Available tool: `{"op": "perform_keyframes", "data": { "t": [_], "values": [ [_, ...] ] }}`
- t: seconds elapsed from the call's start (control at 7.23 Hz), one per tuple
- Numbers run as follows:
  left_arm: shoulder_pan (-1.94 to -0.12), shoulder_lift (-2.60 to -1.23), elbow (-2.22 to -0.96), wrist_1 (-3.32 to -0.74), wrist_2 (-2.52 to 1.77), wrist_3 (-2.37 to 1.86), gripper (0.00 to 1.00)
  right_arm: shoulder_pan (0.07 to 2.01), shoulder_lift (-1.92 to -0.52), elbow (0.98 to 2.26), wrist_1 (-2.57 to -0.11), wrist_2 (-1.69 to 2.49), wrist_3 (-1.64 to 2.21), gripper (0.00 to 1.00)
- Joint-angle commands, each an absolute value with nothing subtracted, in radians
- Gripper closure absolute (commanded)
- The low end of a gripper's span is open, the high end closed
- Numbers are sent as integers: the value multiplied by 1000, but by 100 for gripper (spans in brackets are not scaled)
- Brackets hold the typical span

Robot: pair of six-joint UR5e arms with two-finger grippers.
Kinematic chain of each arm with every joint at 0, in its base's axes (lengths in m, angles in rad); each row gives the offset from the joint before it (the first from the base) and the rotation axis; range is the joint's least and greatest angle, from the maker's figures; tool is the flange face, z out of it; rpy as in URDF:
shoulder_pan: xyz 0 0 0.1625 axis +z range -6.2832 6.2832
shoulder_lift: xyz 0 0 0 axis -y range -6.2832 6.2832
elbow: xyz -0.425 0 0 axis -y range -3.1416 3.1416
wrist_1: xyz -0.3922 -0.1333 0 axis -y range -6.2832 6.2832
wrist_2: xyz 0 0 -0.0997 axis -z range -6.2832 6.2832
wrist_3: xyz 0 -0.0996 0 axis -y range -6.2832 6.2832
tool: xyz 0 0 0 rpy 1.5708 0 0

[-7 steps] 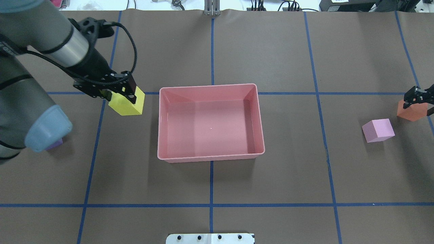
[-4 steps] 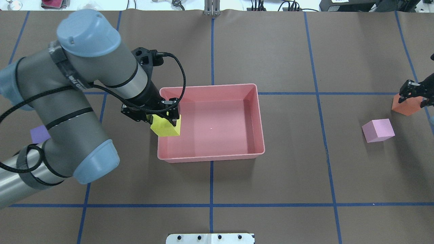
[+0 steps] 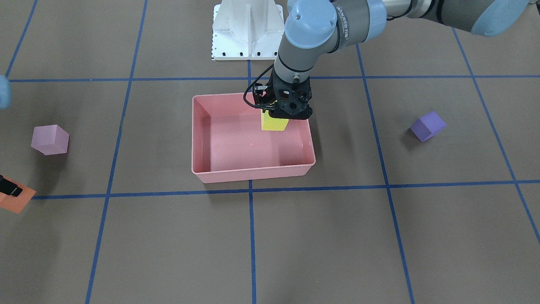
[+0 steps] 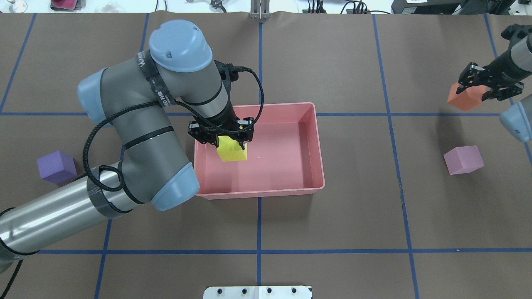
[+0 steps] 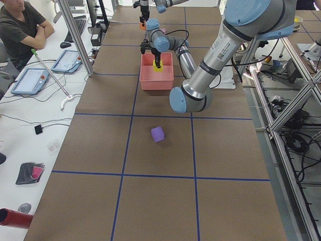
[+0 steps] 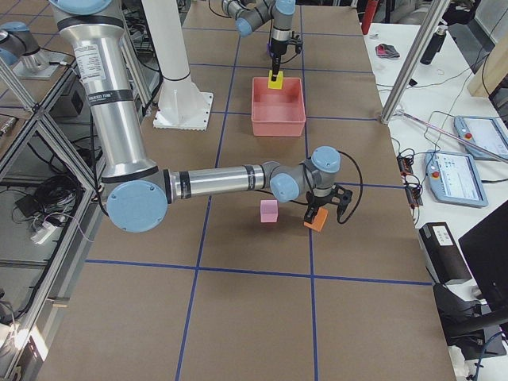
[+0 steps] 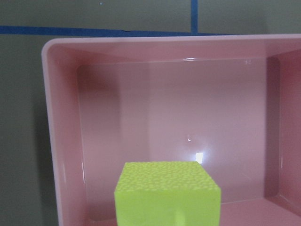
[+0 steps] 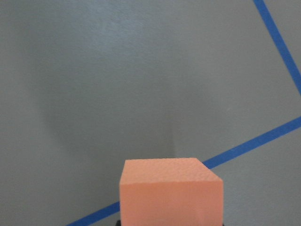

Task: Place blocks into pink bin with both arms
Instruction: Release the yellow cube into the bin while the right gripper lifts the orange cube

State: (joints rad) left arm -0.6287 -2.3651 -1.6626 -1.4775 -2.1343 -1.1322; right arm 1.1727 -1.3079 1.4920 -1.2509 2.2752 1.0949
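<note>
My right gripper is to release the orange block inside the pink bin (image 3: 229,127) beside the yellow-green block, on the side nearer to the light pink block.
My left gripper (image 4: 231,142) is shut on the yellow-green block (image 4: 232,151) and holds it inside the outline of the pink bin (image 4: 320,158), in its left part. The left wrist view shows that block (image 7: 167,194) above the bin's floor (image 7: 188,117). Far right, my right gripper (image 4: 478,88) is shut on the orange block (image 4: 463,98), lifted off the table. The orange block (image 8: 170,190) fills the bottom of the right wrist view. A light pink block (image 4: 463,160) lies on the table at the right. A purple block (image 4: 56,167) lies at the left.
The white pedestal base (image 3: 247,29) stands at the robot's side of the table, behind the bin. Blue tape lines cross the brown table cover. A seated person (image 5: 20,25) and tablets (image 5: 30,80) are at a side table.
My left arm swung right and carried the yellow-green block from outside the bin's left wall to over its inside. My right gripper lifted the orange block and moved it away from the robot.
</note>
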Motion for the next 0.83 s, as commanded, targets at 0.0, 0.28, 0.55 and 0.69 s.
{"op": "perform_keyframes", "data": {
  "t": [0.0,0.28,0.55,0.69],
  "values": [
    [-600,-2372,-1591,-1529,-2094,-1135,9,1059,-1220,1606,-1267,2287,1358,100],
    [-621,-2368,-1635,-1522,-2097,-1126,0,939,-1108,1631,-1272,2273,1567,100],
    [-698,-2228,-1797,-1513,-2126,-1039,0,811,-1022,1676,-1278,2203,1722,100],
    [-759,-2118,-1881,-1514,-2163,-947,0,752,-978,1692,-1317,2159,1755,100]
  ]
}}
